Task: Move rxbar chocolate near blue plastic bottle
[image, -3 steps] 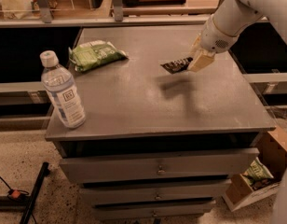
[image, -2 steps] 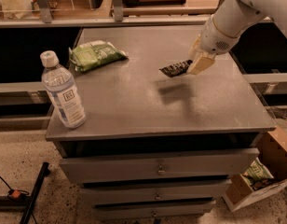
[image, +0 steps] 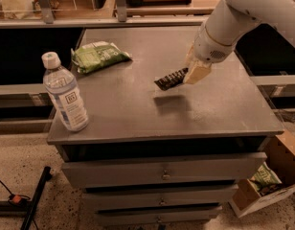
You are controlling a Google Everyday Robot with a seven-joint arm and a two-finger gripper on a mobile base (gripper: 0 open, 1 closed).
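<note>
The robot's gripper needs to release the rxbar chocolate on the grey top [image: 112,97] beside the plastic bottle, before the green snack bag.
The rxbar chocolate [image: 170,78], a small flat dark bar with pale lettering, hangs in the air above the middle of the grey cabinet top [image: 138,114]; its shadow lies just below it. My gripper [image: 191,73] is shut on the bar's right end, with the white arm reaching in from the upper right. The plastic bottle [image: 65,93], clear with a white cap and white label, stands upright at the front left corner of the top, well to the left of the bar.
A green crinkly snack bag [image: 96,55] lies at the back left of the top. Drawers fill the cabinet front below. A cardboard box [image: 272,186] with a green bag in it sits on the floor at the right.
My gripper has carried the bar a little to the left and toward the front of the top. The bottle and green bag have not moved.
</note>
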